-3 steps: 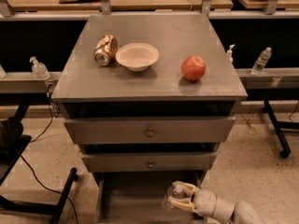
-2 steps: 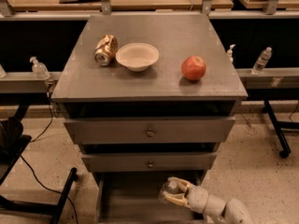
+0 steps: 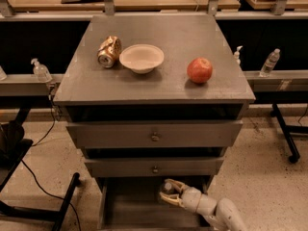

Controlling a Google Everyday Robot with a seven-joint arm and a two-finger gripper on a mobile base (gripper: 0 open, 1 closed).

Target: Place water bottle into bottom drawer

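Note:
The robot's gripper should release the water bottle on the bottom drawer's inside [image 3: 170, 199], in the half the robot's arm reaches over.
The bottom drawer [image 3: 132, 208] is pulled open at the foot of the grey cabinet, a shallow grey tray. My gripper [image 3: 168, 192] reaches in from the lower right and sits over the drawer's right half, just under the middle drawer's front. Its fingers are closed around the water bottle [image 3: 166, 187], of which only a pale cap end and a little clear body show between them. The rest of the bottle is hidden by the fingers.
On the cabinet top lie a crushed can [image 3: 109, 51], a white bowl [image 3: 141, 57] and a red apple [image 3: 199, 70]. Two upper drawers [image 3: 155, 136] with round knobs stand slightly open. Pump dispensers [image 3: 41, 71] and a small far bottle [image 3: 269, 62] stand on side rails.
My gripper has moved left and a little farther in over the bottom drawer with the bottle in it. Nothing on the cabinet top has moved.

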